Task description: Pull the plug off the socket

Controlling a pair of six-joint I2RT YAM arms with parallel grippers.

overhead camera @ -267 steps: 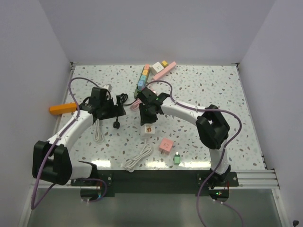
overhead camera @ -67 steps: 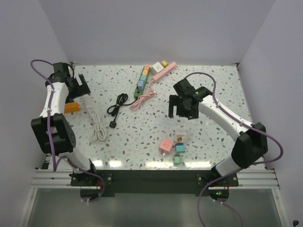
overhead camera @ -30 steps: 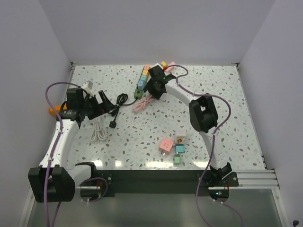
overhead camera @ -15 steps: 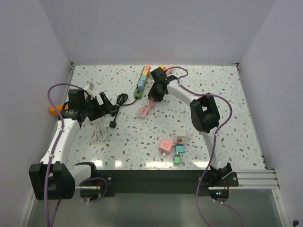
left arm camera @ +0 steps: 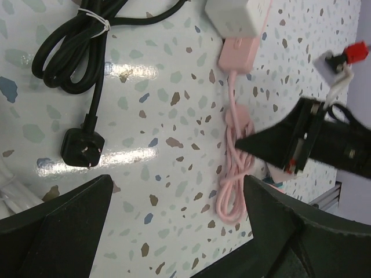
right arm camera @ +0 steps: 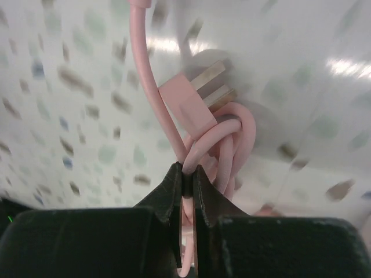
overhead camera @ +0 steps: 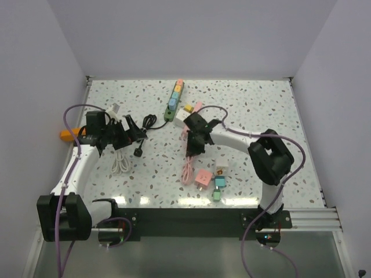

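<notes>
The pink socket block is far from the near edge, so next my right gripper pulls it closer by the pink cable (overhead camera: 188,165) and then grips the socket block itself.
My right gripper (right arm camera: 189,171) is shut on a loop of the bundled pink cable (right arm camera: 223,139). Just beyond the fingertips lies the pink plug (right arm camera: 184,107), its two metal prongs bare and in no socket. From above, that gripper (overhead camera: 192,149) hangs over the table's middle with the pink cable (overhead camera: 186,172) trailing toward the near edge. The cable runs back to a pink socket block (left arm camera: 239,54) with a white cube (left arm camera: 234,14) on it. My left gripper (left arm camera: 178,180) is open and empty above the table, left of the pink cable (left arm camera: 233,174).
A multicoloured socket strip (overhead camera: 174,96) lies at the back. A black cable (overhead camera: 148,121) with its black plug (overhead camera: 139,152) and a white cable (overhead camera: 120,162) lie by my left gripper (overhead camera: 132,128). Pink cube (overhead camera: 203,178) and teal cubes (overhead camera: 219,182) sit near the front; an orange block (overhead camera: 66,134) is far left.
My right gripper closed on the pink cable and moved from the back toward the table's middle, dragging the cable and the pink socket block along. The left arm has hardly moved.
</notes>
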